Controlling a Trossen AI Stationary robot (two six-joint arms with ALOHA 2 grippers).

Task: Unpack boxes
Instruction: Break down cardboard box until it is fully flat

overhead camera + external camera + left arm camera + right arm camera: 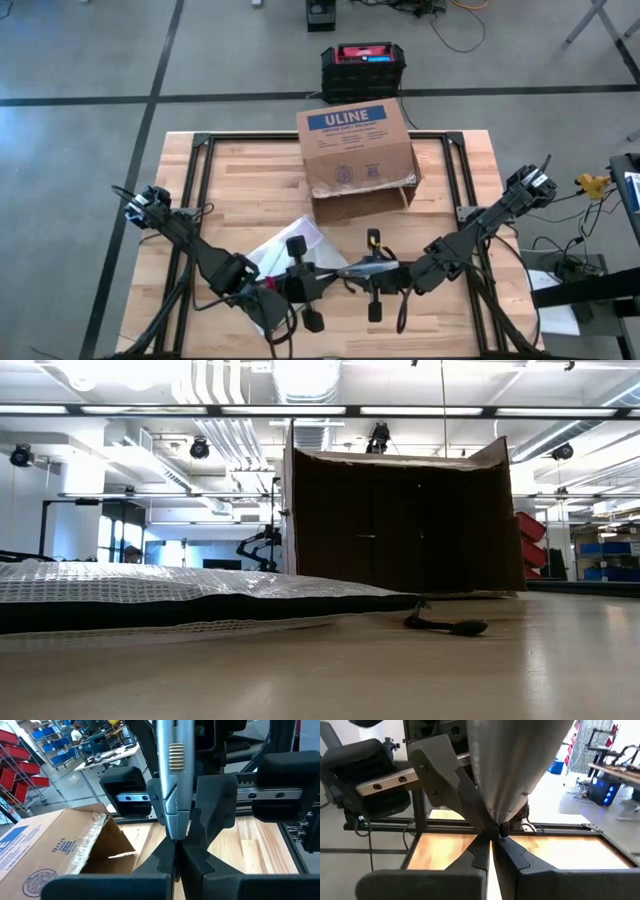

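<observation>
My right gripper's shut fingers are below the slanting body of the silver-grey tool, so I need to open that gripper, line it up and close it around the tool [507,795] before taking it over.
The brown cardboard box [355,150] with a blue ULINE label lies on its side at the table's far middle, its open flaps [360,200] facing the near edge; the low view shows its dark inside [400,525]. Both arms meet near the table's front middle. My left gripper [338,273] and my right gripper [356,271] are both shut on a silver-grey tool [382,268] held above the table. A clear plastic bag [285,245] lies flat beside them. My left gripper pinches the narrow end of the silver-grey tool [172,836] between its two fingertips [192,862], coming level from the table's left. The tool runs on away from the fingers, along them, clear of the table. My right gripper pinches the same tool at its narrow end [496,826] between its two fingers [517,857], coming from the table's right. The tool's body [515,770] runs back over the fingers toward the wrist.
A black-and-red case [362,60] stands on the floor beyond the far edge. A black metal frame [200,200] runs round the tabletop. The plastic bag [150,595] fills the low view's left; a small dark thing [445,625] lies before the box.
</observation>
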